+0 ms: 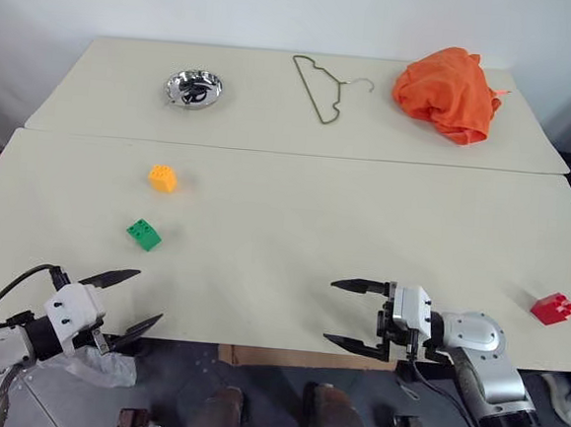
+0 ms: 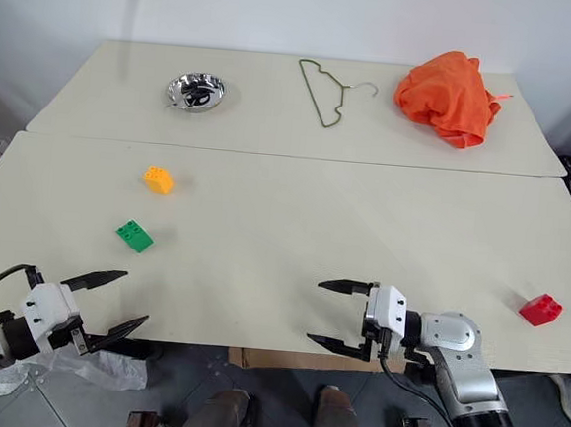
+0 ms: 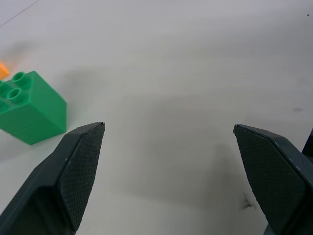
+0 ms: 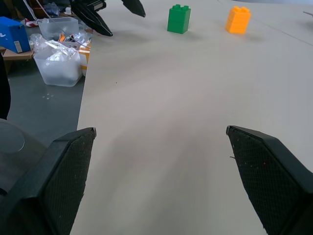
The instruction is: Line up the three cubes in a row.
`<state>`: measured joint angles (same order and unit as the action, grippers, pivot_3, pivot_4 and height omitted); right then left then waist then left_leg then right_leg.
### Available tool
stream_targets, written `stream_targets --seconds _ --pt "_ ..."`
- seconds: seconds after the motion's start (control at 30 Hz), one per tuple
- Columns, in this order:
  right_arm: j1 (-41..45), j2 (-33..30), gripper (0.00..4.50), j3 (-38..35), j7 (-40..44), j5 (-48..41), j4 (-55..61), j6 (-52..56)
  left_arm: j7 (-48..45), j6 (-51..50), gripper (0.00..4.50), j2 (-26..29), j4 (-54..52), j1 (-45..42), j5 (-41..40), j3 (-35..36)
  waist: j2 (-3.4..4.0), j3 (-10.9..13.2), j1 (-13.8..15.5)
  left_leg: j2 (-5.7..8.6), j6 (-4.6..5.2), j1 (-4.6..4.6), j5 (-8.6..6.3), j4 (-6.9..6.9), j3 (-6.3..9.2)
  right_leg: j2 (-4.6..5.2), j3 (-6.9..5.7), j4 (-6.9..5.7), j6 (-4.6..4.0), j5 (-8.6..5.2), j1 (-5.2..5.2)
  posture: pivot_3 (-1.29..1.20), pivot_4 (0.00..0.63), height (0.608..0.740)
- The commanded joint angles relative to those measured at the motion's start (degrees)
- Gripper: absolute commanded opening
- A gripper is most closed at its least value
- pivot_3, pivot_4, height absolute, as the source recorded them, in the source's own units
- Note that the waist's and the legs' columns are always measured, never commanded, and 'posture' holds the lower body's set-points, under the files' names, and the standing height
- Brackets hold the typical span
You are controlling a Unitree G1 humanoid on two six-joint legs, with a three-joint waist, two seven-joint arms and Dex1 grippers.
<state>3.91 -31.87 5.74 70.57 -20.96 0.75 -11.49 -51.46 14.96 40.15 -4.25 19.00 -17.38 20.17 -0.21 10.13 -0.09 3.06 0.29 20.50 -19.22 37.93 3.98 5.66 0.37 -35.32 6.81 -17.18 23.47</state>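
Note:
The red cube lies far from the green cube, so my right gripper will next go to the red cube's opposite sides (image 1: 553, 311) and close there.
Three small studded cubes lie apart on the near table. The yellow-orange cube (image 1: 163, 177) is at the left, the green cube (image 1: 144, 234) a little nearer than it, and the red cube (image 1: 553, 309) sits far off by the right edge. My left gripper (image 1: 128, 303) hangs open at the table's front left edge, just short of the green cube (image 3: 30, 108). My right gripper (image 1: 350, 316) stands open at the front edge right of centre, pointing left, with nothing between its fingers. The green cube (image 4: 178, 19) and yellow-orange cube (image 4: 238, 19) show far ahead of it.
On the far table are a steel bowl (image 1: 193, 89), a wire hanger (image 1: 322, 88) and a crumpled orange cloth (image 1: 449, 92). A seam (image 1: 290, 152) divides the two tables. Plastic tubs and clutter (image 4: 58, 54) stand on the floor beyond the table's front edge, at the left.

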Motion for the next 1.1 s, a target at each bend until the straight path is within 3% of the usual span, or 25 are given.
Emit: stream_targets --seconds 0.03,0.2,0.43,0.6,0.77,0.9,1.1 --pt "-1.02 -1.13 4.50 -1.94 -0.81 -0.82 2.46 -0.49 0.63 -1.14 4.49 0.00 -3.16 0.71 -0.32 0.17 0.00 0.00 0.01 0.00 0.00 0.00 0.00 0.00 0.00 0.00 0.00 0.00 0.00 0.00 0.00 0.00 0.150 0.740" --pt "-2.07 -3.14 4.50 -8.64 -4.52 -4.16 5.11 1.86 -1.21 -6.68 4.49 -0.93 -9.35 -3.10 -6.23 -3.45 0.01 0.01 0.26 0.00 0.00 0.00 0.00 0.00 -0.01 0.01 0.01 0.00 0.00 0.00 -0.02 0.00 0.150 0.740" --pt "-7.89 -2.41 4.50 -26.39 -21.12 -8.78 11.00 8.96 -6.51 -13.63 4.49 -0.13 -12.93 -14.49 -8.77 -12.63 0.03 0.00 1.42 0.01 -0.04 0.02 -0.01 0.01 0.05 -0.01 -0.03 0.03 0.00 0.00 -0.04 0.00 0.150 0.740" --pt "-16.45 2.35 4.50 -42.22 -34.02 -9.99 11.14 9.21 -10.39 -16.07 4.49 -2.43 -11.05 -23.46 -9.71 -18.77 0.08 -0.02 1.57 0.03 -0.04 0.06 -0.01 -0.01 0.01 -0.05 -0.01 0.09 0.01 0.01 -0.03 0.00 0.150 0.740" --pt "-25.31 7.56 4.50 -53.31 -40.04 -10.25 7.46 6.64 -13.93 -16.88 4.49 -6.14 -7.07 -30.78 -9.19 -24.15 0.17 -0.07 1.37 0.03 -0.02 0.03 -0.02 -0.01 -0.06 -0.10 0.05 0.10 0.05 0.02 -0.04 0.00 0.150 0.740" --pt "-30.96 11.40 4.50 -56.28 -40.62 -12.15 7.40 6.13 -15.93 -15.24 4.49 -7.70 -2.97 -33.63 -7.64 -25.77 0.26 -0.12 1.00 -0.02 -0.02 -0.02 -0.02 -0.10 -0.12 -0.15 0.11 0.11 0.04 0.02 -0.04 0.00 0.150 0.740" --pt "-33.16 14.08 4.50 -53.42 -47.75 -16.58 21.68 13.06 -17.20 -12.51 4.49 -9.74 1.88 -35.40 -6.57 -26.12 0.36 -0.14 -0.31 -0.07 0.26 -0.29 -0.15 -0.22 -0.36 -0.16 0.41 -0.11 0.03 0.01 -0.05 0.00 0.150 0.740"
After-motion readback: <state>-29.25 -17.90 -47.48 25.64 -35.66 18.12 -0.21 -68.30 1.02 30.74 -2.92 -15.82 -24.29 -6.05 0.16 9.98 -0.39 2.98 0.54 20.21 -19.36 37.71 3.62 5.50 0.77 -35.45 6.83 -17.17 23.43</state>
